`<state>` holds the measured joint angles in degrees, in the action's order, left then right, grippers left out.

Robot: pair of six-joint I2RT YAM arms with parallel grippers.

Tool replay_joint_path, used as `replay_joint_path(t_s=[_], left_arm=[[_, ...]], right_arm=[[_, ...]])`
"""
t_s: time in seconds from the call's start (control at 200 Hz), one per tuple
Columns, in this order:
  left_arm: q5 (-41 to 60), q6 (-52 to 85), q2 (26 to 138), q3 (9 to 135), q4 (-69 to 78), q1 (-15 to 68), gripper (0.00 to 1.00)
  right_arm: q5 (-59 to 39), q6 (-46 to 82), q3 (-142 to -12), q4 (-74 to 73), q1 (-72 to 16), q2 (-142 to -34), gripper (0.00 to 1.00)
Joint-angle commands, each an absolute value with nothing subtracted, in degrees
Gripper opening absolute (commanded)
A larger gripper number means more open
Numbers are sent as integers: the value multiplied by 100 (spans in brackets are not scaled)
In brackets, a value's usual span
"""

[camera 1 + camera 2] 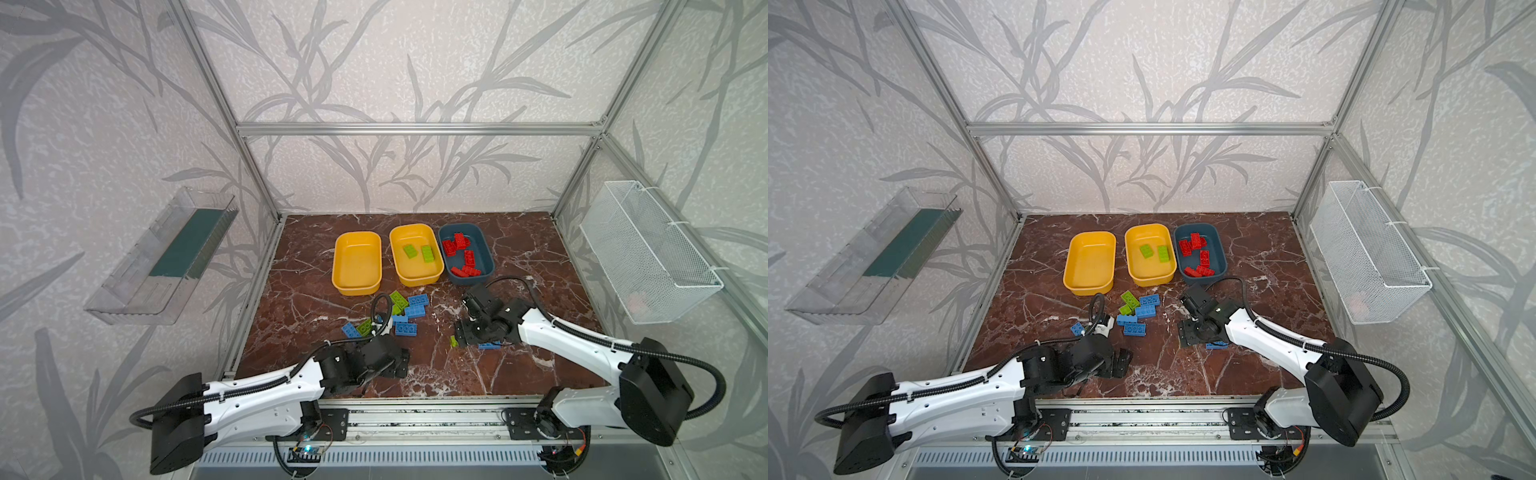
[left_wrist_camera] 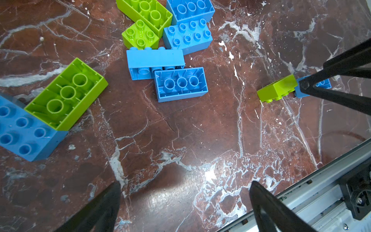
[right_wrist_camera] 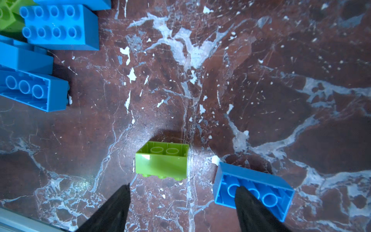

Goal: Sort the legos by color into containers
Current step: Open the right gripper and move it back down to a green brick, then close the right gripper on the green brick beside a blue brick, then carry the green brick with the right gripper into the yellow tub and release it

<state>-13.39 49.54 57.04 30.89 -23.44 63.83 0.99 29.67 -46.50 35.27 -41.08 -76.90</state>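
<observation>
I need to shift clear of the upturned blue lego, as one finger of my right gripper hangs over it, and close on the green lego's two ends point(image 3: 162, 163).
Three containers stand at the back: an empty yellow tub point(image 1: 356, 266), a yellow tub point(image 1: 417, 280) holding two green legos point(image 1: 427, 253), and a teal tub point(image 1: 469, 281) holding several red legos point(image 1: 457, 242). Loose blue and green legos point(image 1: 409, 309) lie in a cluster mid-table. My right gripper point(image 3: 183, 187) is open low over the marble. A small green lego point(image 3: 162, 159) lies just ahead of it, and one finger overlaps an upturned blue lego point(image 3: 261, 186). My left gripper point(image 2: 185, 183) is open over bare marble near the front, holding nothing.
A clear plastic tray point(image 1: 166, 257) hangs on the left wall and a white wire basket point(image 1: 648, 253) on the right wall. An aluminium rail point(image 1: 415, 415) runs along the table's front edge, close to the left gripper.
</observation>
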Motion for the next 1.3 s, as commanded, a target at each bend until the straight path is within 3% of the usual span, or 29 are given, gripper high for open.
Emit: replay_joint_path(t_s=[0.0, 0.365, 0.56, 0.725, 0.835, 0.905, 0.965, 1.295], left_arm=[[-1691, 5020, 5729, 3319, -2169, 6423, 99], [-1885, 5027, 5723, 3377, -2348, 6420, 99], [-1979, 5010, 5662, 3357, -2460, 6422, 99], [-2136, 5075, 5514, 3329, -2638, 6422, 99], [-2276, 5134, 5367, 3300, -2770, 6418, 99], [-2335, 5120, 5282, 3264, -2786, 6423, 99], [-2372, 5100, 5224, 3231, -2799, 6423, 99], [-2543, 5002, 4891, 3035, -2834, 6408, 99]], right_arm=[[-46, 3120, -4617, 3221, -4194, -7786, 81], [-3, 3341, -4790, 3180, -4501, -8482, 72], [66, 3487, -4822, 3110, -4570, -8866, 53], [199, 3516, -4983, 3251, -4649, -8991, 49], [258, 3524, -5121, 3409, -4663, -8996, 51], [285, 3541, -5165, 3454, -4688, -8966, 65], [346, 3598, -5207, 3486, -4702, -8965, 70], [501, 3776, -5574, 3636, -4701, -9462, 67]])
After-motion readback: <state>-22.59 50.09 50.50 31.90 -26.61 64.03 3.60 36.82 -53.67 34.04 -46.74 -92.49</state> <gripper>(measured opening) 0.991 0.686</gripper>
